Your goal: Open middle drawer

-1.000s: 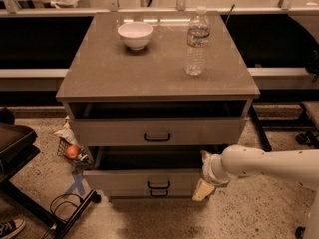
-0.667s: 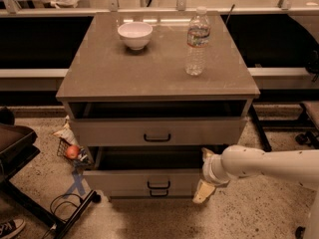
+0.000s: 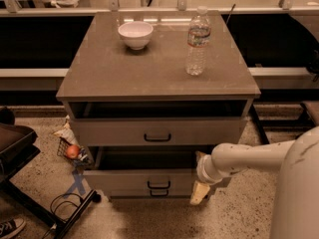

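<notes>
The middle drawer is only partly out, my gripper low at its front's end; I will grip the front's top edge (image 3: 185,170) and pull further.
The middle drawer (image 3: 124,181) is the grey-beige front with a small black bar handle (image 3: 158,184), second in the stack. It stands pulled out towards me, with a dark gap above it. The taller top drawer (image 3: 114,132) above it also stands out a little from the cabinet. Only a sliver and the handle of the lowest drawer (image 3: 158,193) show beneath. My gripper (image 3: 199,185) is at the right end of the middle drawer's front, low near the floor, and my white arm (image 3: 254,156) reaches in from the right.
A white bowl (image 3: 135,34) and a clear water bottle (image 3: 198,41) stand on the cabinet top (image 3: 99,78). To the left on the floor are a basket with an orange fruit (image 3: 73,151), cables (image 3: 65,205), a dark chair (image 3: 12,143) and a shoe (image 3: 10,228).
</notes>
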`<state>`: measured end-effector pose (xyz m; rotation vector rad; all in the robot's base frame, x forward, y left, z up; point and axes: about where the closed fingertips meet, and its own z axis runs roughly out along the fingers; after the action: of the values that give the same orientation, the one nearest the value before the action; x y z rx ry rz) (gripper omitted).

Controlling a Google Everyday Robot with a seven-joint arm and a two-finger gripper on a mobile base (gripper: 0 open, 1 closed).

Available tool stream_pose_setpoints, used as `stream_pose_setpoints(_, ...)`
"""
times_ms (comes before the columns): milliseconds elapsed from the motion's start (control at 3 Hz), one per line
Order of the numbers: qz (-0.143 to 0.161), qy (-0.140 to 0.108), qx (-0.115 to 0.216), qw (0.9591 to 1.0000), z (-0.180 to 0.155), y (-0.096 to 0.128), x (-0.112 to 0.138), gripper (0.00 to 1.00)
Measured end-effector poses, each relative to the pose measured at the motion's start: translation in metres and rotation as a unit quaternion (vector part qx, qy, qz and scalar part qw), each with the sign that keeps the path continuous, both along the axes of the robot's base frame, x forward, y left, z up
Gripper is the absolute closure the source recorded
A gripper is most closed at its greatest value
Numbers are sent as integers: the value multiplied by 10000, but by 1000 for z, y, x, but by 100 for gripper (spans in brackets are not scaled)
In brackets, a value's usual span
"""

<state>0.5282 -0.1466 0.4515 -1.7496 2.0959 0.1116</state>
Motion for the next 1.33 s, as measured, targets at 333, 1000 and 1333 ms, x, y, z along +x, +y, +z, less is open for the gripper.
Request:
stream_pose_setpoints(333,0,0,0,10000,0,0,0,0)
stream_pose_setpoints(1000,2,293,227,9993,-28,6,-8,40)
stream_pose_setpoints(1333,-37,393,232,9990,-32,4,-12,63)
